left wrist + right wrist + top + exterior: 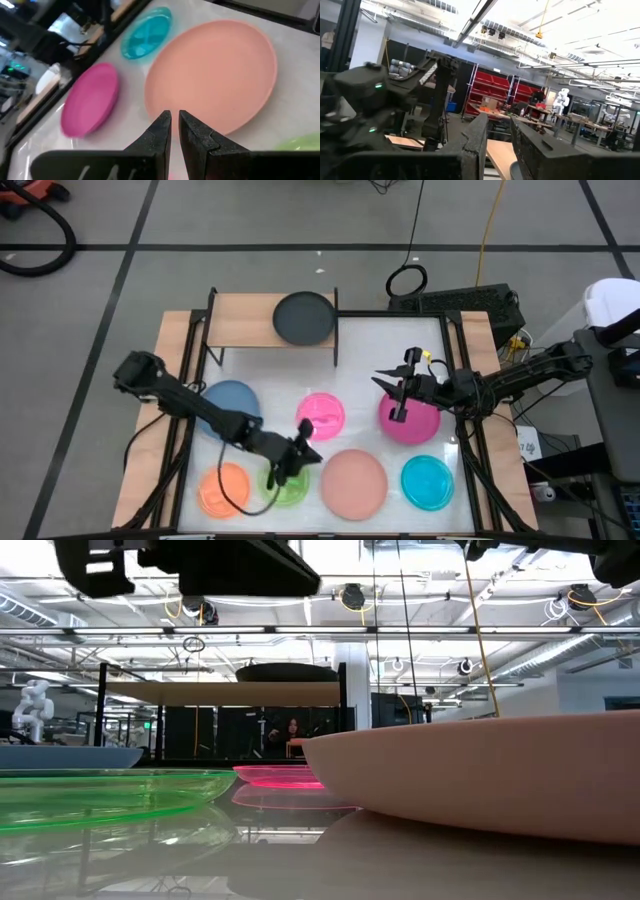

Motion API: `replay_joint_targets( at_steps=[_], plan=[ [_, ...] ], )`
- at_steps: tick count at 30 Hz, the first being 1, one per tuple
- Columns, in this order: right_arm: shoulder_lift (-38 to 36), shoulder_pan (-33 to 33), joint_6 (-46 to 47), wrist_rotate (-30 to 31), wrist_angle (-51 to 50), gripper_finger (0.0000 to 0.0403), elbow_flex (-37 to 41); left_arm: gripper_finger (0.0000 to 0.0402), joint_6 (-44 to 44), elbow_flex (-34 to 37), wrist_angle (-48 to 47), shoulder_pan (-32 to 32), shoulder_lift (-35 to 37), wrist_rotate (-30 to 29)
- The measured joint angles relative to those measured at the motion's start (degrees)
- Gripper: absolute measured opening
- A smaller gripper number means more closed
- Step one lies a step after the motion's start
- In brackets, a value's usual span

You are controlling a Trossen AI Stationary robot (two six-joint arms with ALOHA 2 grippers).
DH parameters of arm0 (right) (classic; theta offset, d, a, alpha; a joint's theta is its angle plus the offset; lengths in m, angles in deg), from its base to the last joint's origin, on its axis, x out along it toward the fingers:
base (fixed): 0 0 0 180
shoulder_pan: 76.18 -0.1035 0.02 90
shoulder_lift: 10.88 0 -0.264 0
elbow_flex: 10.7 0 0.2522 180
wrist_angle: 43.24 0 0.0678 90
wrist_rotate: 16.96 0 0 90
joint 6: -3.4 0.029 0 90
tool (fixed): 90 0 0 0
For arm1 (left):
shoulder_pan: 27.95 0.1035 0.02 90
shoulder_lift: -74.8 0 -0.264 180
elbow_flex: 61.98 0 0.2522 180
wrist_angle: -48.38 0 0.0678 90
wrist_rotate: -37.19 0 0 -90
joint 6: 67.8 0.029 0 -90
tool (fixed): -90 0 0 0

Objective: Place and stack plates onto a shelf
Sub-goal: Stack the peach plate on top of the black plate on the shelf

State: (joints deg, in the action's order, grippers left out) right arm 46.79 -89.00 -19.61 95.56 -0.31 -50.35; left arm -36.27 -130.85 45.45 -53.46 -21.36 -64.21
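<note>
Next, I move my left gripper to the salmon plate's rim (pixel 326 469) (pixel 234 131), where it faces the gap between the green and pink plates, and close it there.
The shelf (pixel 245 315) stands at the table's far edge, and the grey plate (pixel 303 317) lies on its wooden top. Flat on the table are the blue (pixel 230 402), translucent pink (pixel 320 412), magenta (pixel 408 422), orange (pixel 224 488), green (pixel 288 486), salmon (pixel 353 482) and cyan (pixel 427 482) plates. My left gripper (pixel 303 442) hovers slightly open between the pink, green and salmon plates; in its wrist view the gripper (pixel 175 120) sits just short of the salmon plate's rim (pixel 210 75). My right gripper (pixel 390 388) is raised over the magenta plate's far-left edge, level and facing left, with its fingers (pixel 499 130) nearly together and holding nothing.
Black shelf legs (pixel 334 340) stand on the table's far part. Bare table lies right of the shelf. Cables and a black box (pixel 470 302) sit beyond the far right corner. In the low view the salmon plate (pixel 480 780) and green plate (pixel 100 790) fill the foreground.
</note>
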Motion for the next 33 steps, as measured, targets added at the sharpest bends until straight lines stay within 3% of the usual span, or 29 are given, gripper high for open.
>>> replay_joint_targets(
  at_steps=[7, 15, 18, 28, 33],
  plan=[
    [0.00, 0.00, -0.20, 0.02, 0.02, 0.0070, 0.00, 0.0042, 9.42, -3.48, -2.70, -0.68, -6.88, -2.02],
    [0.00, 0.02, -0.20, 0.11, 0.07, 0.0070, -0.02, 0.0044, 11.83, -4.17, -1.92, -2.22, -10.35, -2.48],
    [0.00, 0.02, -0.21, 0.13, 0.18, 0.0070, -0.04, 0.0062, 11.52, -4.18, -2.10, -2.37, -10.37, -3.70],
    [0.00, 0.01, 0.18, 0.15, 0.47, 0.0070, -0.04, 0.0162, -0.85, -4.16, -0.36, -1.98, -9.33, -6.18],
    [0.00, 0.00, 0.21, 0.15, 0.46, 0.0070, -0.04, 0.0189, -16.34, -4.13, -1.55, -1.13, -7.17, -7.12]
  ],
)
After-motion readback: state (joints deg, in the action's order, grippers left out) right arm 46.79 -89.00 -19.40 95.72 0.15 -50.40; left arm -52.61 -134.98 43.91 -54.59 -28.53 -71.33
